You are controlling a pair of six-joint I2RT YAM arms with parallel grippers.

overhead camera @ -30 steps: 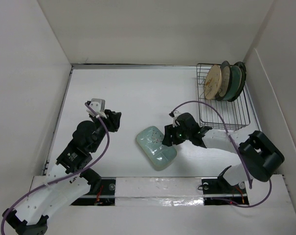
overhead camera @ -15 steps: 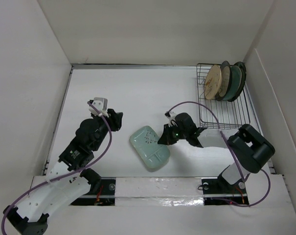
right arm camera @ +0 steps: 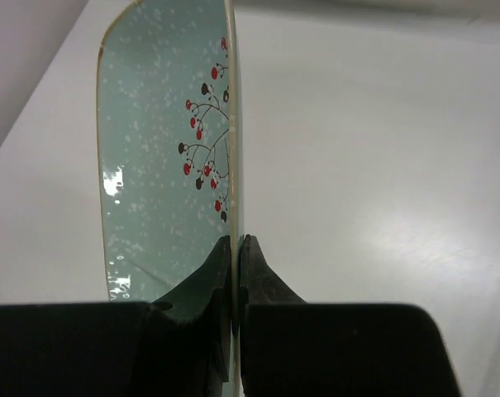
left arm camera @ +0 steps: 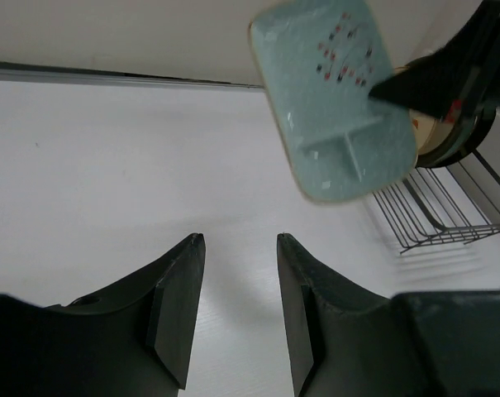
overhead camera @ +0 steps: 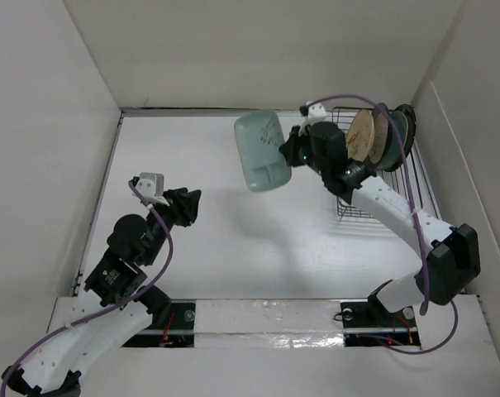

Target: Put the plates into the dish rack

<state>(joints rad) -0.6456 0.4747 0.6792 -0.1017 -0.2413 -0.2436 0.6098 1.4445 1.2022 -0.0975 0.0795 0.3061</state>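
Note:
I should stand the pale-green oblong plate in the dish rack [overhead camera: 350, 139] against the tan plate, using my right gripper.
My right gripper [overhead camera: 292, 154] is shut on the edge of the pale-green speckled oblong plate [overhead camera: 260, 151], holding it up in the air, just left of the dish rack [overhead camera: 378, 198]. In the right wrist view the plate [right arm camera: 163, 165] stands upright, its speckled, berry-patterned face seen at a slant, its rim pinched in the gripper [right arm camera: 235, 242]. Several plates stand upright in the rack's far end: tan [overhead camera: 361, 139], cream [overhead camera: 381, 132], teal [overhead camera: 396, 142] and a dark-rimmed one [overhead camera: 409, 122]. My left gripper [overhead camera: 192, 201] hovers open over the left of the table with nothing between its fingers [left arm camera: 180, 285]; its view shows the raised plate [left arm camera: 332, 99].
White walls enclose the table on three sides; the right wall runs close beside the rack. The rack's near half [left arm camera: 431, 219] holds no plates. Purple cables loop over both arms.
The right arm has lifted the oblong plate off the table and carried it back toward the rack. The left gripper has drawn back to the left and widened a little.

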